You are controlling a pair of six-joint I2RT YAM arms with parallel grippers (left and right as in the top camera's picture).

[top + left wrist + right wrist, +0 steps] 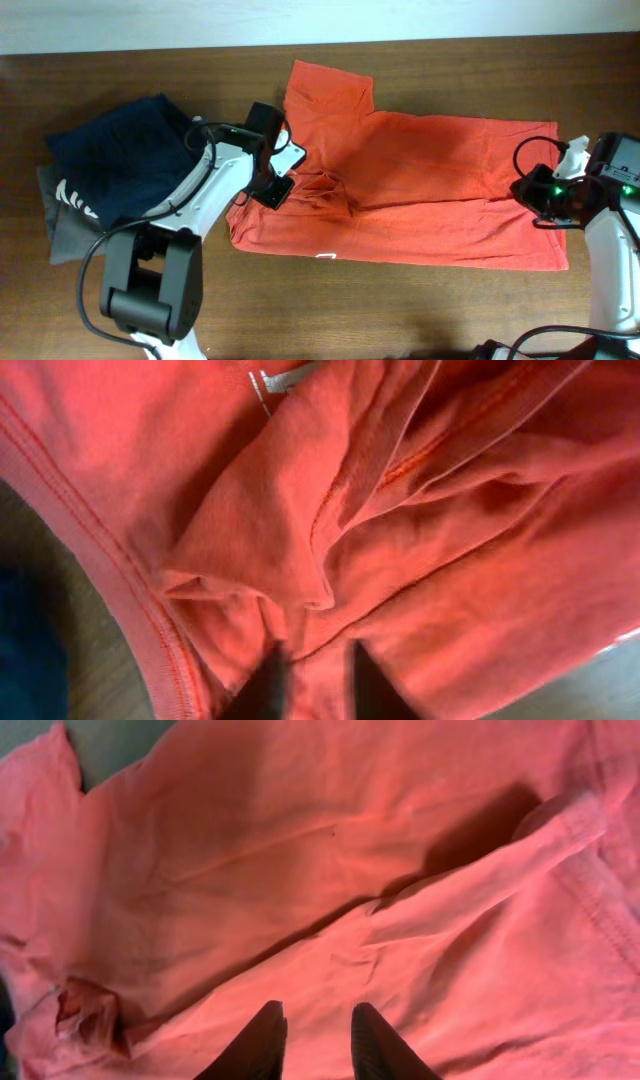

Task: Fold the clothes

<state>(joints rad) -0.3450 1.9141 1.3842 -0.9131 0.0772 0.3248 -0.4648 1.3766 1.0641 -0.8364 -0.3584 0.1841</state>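
Next, my left gripper lifts clear and takes the sleeve's open hem (329, 183), as it straddles a fold beside the collar while the sleeve lies bunched farther in.
The clothes are one orange-red T-shirt (430, 190) lying mostly flat across the middle of the table, one sleeve pointing to the far edge. Small white logo text (325, 256) shows at its near hem. My left gripper (277, 190) sits on the bunched collar area at the shirt's left end. In the left wrist view its fingers (270, 685) stand apart, a ridge of shirt (480, 560) lying between them, and a white printed logo (275, 378) shows at the top. My right gripper (540, 205) hovers over the shirt's right edge. Its jaws (318, 1030) are open above smooth cloth (300, 870).
A navy blue garment (120, 150) lies at the left, on top of a grey folded garment (60, 235) with white lettering. Bare wooden table (420, 310) runs along the near side. The left arm's base (150, 290) stands at the front left.
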